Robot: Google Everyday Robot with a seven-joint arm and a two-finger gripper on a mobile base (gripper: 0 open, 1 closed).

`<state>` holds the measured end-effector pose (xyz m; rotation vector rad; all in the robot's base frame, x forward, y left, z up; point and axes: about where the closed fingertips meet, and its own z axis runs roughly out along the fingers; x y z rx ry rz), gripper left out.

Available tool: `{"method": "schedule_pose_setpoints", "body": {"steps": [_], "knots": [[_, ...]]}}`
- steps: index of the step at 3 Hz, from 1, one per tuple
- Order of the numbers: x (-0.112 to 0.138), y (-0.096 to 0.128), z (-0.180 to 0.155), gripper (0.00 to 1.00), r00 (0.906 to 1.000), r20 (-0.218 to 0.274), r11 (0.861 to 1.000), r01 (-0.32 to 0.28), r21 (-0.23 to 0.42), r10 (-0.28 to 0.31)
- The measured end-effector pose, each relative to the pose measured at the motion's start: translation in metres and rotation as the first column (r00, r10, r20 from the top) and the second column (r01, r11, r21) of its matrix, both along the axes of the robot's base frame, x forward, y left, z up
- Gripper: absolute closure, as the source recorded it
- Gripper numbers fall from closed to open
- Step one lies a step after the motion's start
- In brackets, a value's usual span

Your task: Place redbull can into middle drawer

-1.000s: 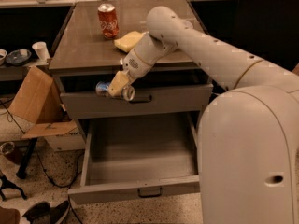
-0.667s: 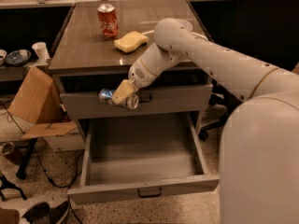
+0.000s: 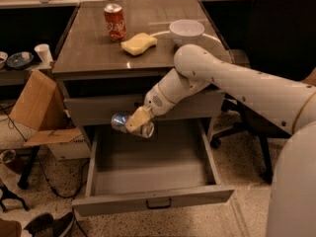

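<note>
Next, my gripper lets go of the redbull can near the centre of the open middle drawer's grey bottom (image 3: 144, 169), behind its handle.
The redbull can (image 3: 120, 122) is a slim silver-and-blue can lying sideways in my gripper (image 3: 136, 124), which is shut on it. The gripper hangs just above the back left part of the open middle drawer (image 3: 148, 164), a wide grey drawer pulled out with a plain grey inside and a small dark bar handle (image 3: 159, 203) on its front. The closed drawer front (image 3: 98, 110) sits right behind the gripper. My white arm reaches in from the right.
On the cabinet top (image 3: 89, 48) stand a red cola can (image 3: 114, 21), a yellow sponge (image 3: 138, 43) and a white bowl (image 3: 186, 31). A cardboard box (image 3: 39, 105) and cables lie on the floor at left. A dark office chair (image 3: 276, 28) stands at right.
My gripper has moved down and a little right with the can, from in front of the upper drawer front to just over the open drawer. My arm has moved off the bowl, now showing it.
</note>
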<state>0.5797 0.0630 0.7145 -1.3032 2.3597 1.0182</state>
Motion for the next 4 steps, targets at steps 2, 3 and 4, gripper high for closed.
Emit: {"method": "schedule_pose_setpoints", "body": {"steps": [2, 3, 4], "knots": [[0.001, -0.017, -0.109, 1.00, 0.9972, -0.070, 0.997, 0.031, 0.065, -0.027], [0.006, -0.022, -0.176, 1.00, 0.9891, -0.144, 0.994, 0.048, 0.100, -0.033], [0.010, -0.019, -0.235, 1.00, 0.9780, -0.208, 0.990, 0.039, 0.137, -0.010]]}}
